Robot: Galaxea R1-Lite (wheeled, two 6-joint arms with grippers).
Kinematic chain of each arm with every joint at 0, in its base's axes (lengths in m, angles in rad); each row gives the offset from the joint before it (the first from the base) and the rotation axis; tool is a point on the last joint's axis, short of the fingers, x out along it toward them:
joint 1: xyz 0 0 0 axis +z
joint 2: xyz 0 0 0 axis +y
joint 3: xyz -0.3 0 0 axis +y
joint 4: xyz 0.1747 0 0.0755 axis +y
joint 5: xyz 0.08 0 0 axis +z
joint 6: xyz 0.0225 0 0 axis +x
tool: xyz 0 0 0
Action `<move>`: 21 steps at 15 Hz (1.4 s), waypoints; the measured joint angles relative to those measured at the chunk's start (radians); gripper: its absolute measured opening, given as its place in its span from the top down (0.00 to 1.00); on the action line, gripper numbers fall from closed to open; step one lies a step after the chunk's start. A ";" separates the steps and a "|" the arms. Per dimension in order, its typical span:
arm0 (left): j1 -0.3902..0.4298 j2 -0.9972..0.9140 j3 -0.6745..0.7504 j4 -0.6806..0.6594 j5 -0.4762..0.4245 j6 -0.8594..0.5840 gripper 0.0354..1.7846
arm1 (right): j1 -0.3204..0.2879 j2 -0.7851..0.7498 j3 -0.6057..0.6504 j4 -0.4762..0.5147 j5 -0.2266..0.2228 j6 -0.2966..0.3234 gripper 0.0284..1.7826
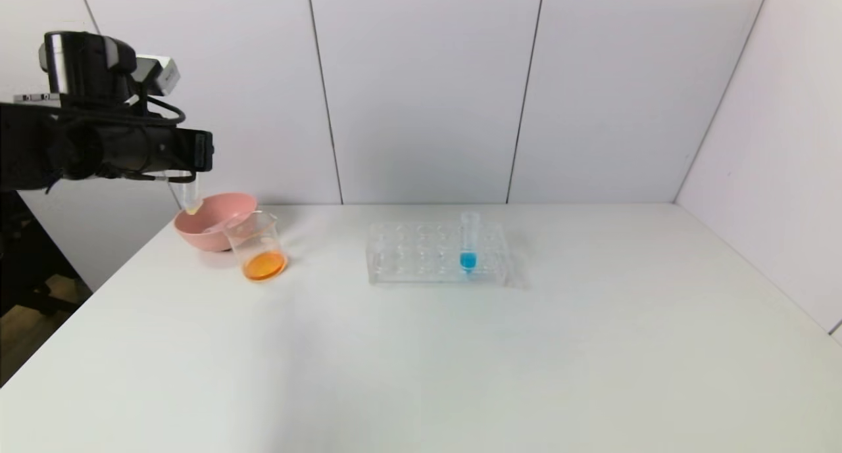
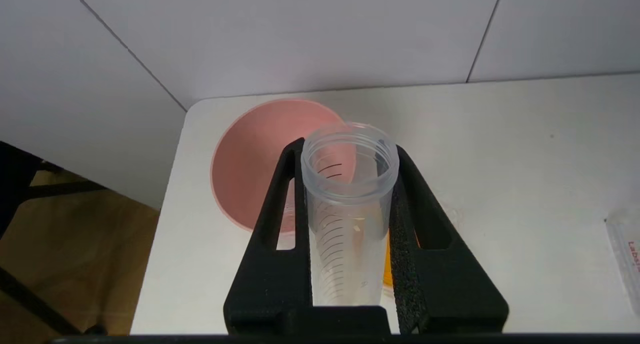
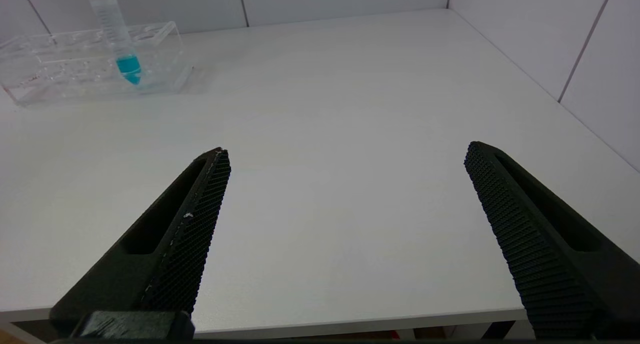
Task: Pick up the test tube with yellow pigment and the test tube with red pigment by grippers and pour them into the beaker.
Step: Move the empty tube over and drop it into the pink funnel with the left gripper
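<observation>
My left gripper should release the clear test tube so that it ends up inside the pink bowl (image 1: 223, 215) (image 2: 280, 164) that sits beside the beaker. It's too early to let go now, because the tube still needs to move over the bowl and lower.
My left gripper (image 1: 187, 177) is shut on a clear graduated test tube (image 1: 189, 195), held in the air over the left rim of the pink bowl (image 1: 204, 233). The tube looks almost empty, with only a pale yellowish trace at its lower end. In the left wrist view the tube (image 2: 347, 224) sits between both fingers of the left gripper (image 2: 347, 147). I cannot tell whether it is the yellow or the red one. The beaker (image 1: 258, 246) stands beside the bowl with orange liquid in its bottom. My right gripper (image 3: 345, 154) is open and empty over the table's front edge.
A clear tube rack (image 1: 434, 252) stands mid-table and holds one tube with blue liquid (image 1: 468, 242), also in the right wrist view (image 3: 117, 39). The pink bowl (image 2: 250, 169) lies below the held tube. The table's left edge is close to the bowl.
</observation>
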 joint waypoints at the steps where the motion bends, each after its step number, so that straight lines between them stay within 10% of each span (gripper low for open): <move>1: 0.000 -0.022 0.088 -0.103 0.004 -0.021 0.76 | 0.000 0.000 0.000 0.000 0.000 0.000 0.04; 6: 0.002 -0.055 0.334 -0.549 0.081 -0.127 0.76 | 0.000 0.000 0.000 0.000 0.000 0.000 0.04; 21: 0.145 0.422 -0.104 -0.549 0.077 -0.121 0.76 | 0.000 0.000 0.000 0.000 0.000 0.000 0.04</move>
